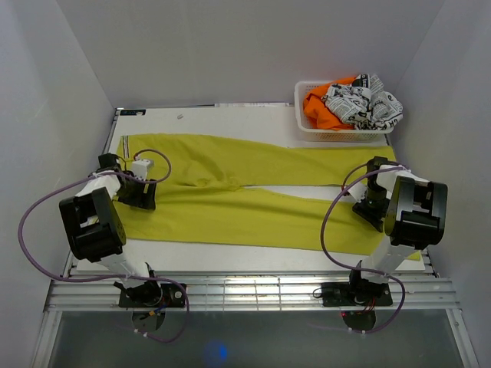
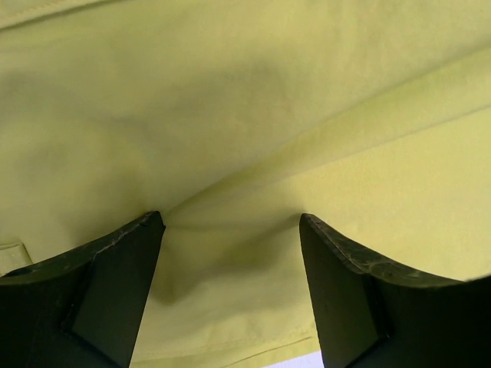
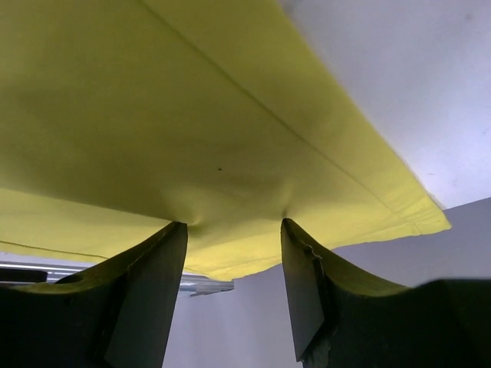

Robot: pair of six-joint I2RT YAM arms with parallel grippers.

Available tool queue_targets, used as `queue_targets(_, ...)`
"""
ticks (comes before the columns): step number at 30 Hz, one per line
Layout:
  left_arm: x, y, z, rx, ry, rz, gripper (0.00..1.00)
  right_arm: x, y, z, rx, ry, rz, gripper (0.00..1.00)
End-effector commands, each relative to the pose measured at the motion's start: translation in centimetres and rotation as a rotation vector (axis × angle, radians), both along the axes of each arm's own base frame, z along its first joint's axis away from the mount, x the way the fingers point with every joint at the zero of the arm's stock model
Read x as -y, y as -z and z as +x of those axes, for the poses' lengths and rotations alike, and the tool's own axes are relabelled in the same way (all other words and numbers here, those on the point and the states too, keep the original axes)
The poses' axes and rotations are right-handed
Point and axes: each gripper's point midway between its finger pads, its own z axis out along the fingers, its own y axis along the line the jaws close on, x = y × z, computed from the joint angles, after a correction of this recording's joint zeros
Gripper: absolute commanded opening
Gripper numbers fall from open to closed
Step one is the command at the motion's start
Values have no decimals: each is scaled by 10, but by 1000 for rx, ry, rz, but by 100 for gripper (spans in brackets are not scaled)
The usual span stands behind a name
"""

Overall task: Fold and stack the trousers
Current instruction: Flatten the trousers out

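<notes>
Next, my left gripper moves to the waistband's far corner (image 1: 129,139) on the mustard-yellow trousers and closes there, so that it can fold the far leg over.
The mustard-yellow trousers (image 1: 253,165) lie spread flat across the table, waistband at the left and both legs running to the right. My left gripper (image 1: 138,193) is down on the near side of the waist end. In the left wrist view its jaws (image 2: 230,218) stand wide apart, both tips pressed into the cloth (image 2: 230,115), which sags in a soft fold between them. My right gripper (image 1: 367,205) rests on the near leg close to its cuff. There its jaws (image 3: 234,224) are also apart, tips dimpling the cloth (image 3: 153,115) right at the leg's edge.
A white basket (image 1: 337,136) stands at the back right, holding an orange garment (image 1: 318,107) and a black-and-white printed cloth (image 1: 364,103). White walls close in on the left, right and back. A metal rail (image 1: 253,291) runs along the near edge.
</notes>
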Motion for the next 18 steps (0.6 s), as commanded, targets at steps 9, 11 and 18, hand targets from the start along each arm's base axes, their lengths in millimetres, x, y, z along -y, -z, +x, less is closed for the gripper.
queue_targets(9, 19, -90, -7, 79, 48, -128, 95, -28, -69, 120, 359, -19, 259, 63)
queue_targets(11, 14, -109, 29, 129, 44, -163, 95, -45, -90, 152, 471, -12, 333, 59)
queue_targets(18, 2, -86, 115, 148, 1, -206, 88, -90, -70, 224, 577, -8, 342, 50)
